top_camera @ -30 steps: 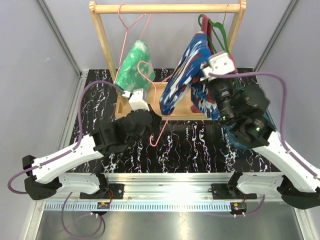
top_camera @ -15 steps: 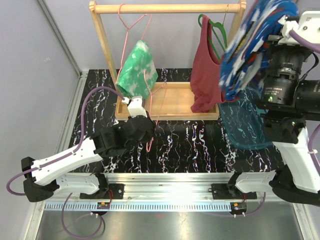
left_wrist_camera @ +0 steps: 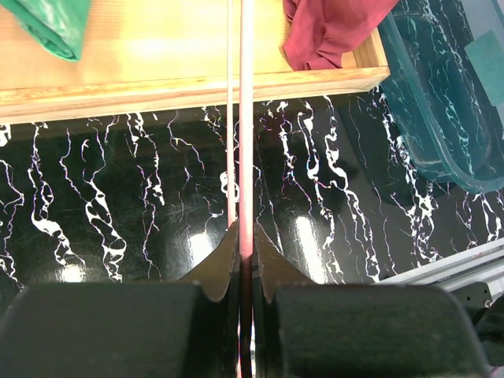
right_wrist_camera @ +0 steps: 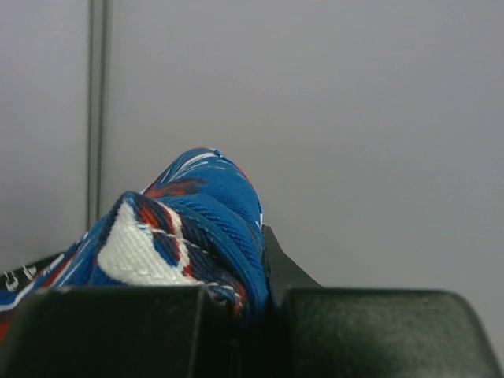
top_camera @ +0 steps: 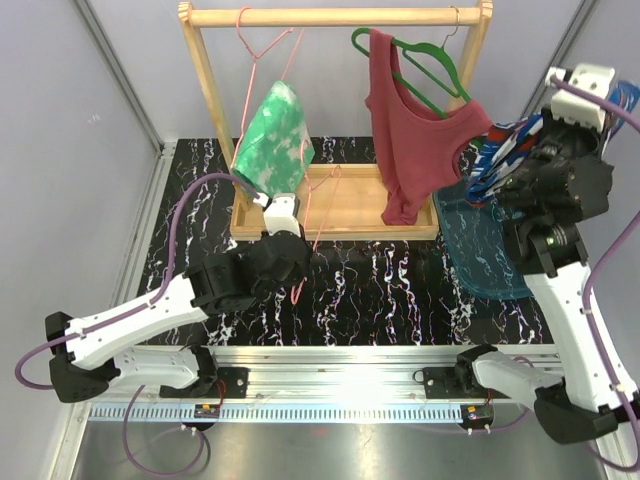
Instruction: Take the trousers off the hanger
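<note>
The blue trousers will leave my right gripper inside the teal bin (top_camera: 498, 236) beside the wooden rack.
The green-and-white tie-dye trousers (top_camera: 275, 140) hang on a pink wire hanger (top_camera: 305, 215) from the wooden rack's top rail; a corner of them shows in the left wrist view (left_wrist_camera: 51, 24). My left gripper (top_camera: 290, 262) is shut on a separate, empty pink (left_wrist_camera: 246, 157) hanger, over the table in front of the rack. My right gripper (top_camera: 522, 150) is shut on the blue printed trousers (top_camera: 498, 158), held up at the far right above the teal bin (top_camera: 485, 250). In the right wrist view the blue cloth (right_wrist_camera: 189, 228) is bunched in my right gripper (right_wrist_camera: 256, 276).
A dark red tank top (top_camera: 410, 140) hangs on a green hanger (top_camera: 425, 65) at the rack's right side, its hem (left_wrist_camera: 331, 31) on the wooden base tray (left_wrist_camera: 197, 71). The teal bin (left_wrist_camera: 441, 102) stands right of the rack. Grey walls close both sides.
My right gripper pulled the blue trousers from the rack's middle up to the right, then down over the bin. The tank top now hangs uncovered. The left arm barely moved.
</note>
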Robot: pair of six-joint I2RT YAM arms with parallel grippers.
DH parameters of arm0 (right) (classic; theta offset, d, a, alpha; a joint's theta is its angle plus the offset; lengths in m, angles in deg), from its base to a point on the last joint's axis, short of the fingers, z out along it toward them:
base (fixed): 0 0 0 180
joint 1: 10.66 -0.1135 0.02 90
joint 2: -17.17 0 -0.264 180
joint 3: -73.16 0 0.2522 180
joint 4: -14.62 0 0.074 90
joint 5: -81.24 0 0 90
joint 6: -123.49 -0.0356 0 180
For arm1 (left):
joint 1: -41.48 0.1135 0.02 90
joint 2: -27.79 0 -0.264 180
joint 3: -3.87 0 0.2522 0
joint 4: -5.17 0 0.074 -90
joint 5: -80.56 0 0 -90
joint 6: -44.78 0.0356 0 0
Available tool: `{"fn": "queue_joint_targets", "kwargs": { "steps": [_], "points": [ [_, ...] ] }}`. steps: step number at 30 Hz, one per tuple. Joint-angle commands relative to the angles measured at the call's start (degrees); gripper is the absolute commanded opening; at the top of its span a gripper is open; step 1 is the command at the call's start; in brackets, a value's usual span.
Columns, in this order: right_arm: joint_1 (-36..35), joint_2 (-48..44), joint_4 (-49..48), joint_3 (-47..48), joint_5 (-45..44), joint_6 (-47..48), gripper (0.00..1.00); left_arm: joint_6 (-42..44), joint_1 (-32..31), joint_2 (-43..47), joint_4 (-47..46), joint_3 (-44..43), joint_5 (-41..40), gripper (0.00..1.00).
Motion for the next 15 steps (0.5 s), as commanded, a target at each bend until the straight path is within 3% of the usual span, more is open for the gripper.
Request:
{"fn": "queue_joint_targets", "kwargs": {
  "steps": [1, 8, 15],
  "points": [
    [4.0, -6.9, 3.0, -5.3, 2.0, -14.0, 0.00, 1.6, -0.4, 0.5, -4.3, 0.4, 0.3, 0.00],
    [15.4, -11.3, 9.1, -24.4, 2.3, -26.9, 0.00, 2.4, -0.4, 0.8, -5.6, 1.6, 0.4, 0.00],
    [16.8, -15.9, -3.8, -36.4, 1.7, -20.7, 0.00, 3.2, -0.4, -0.5, -7.2, 2.8, 1.9, 0.00]
  ]
}}
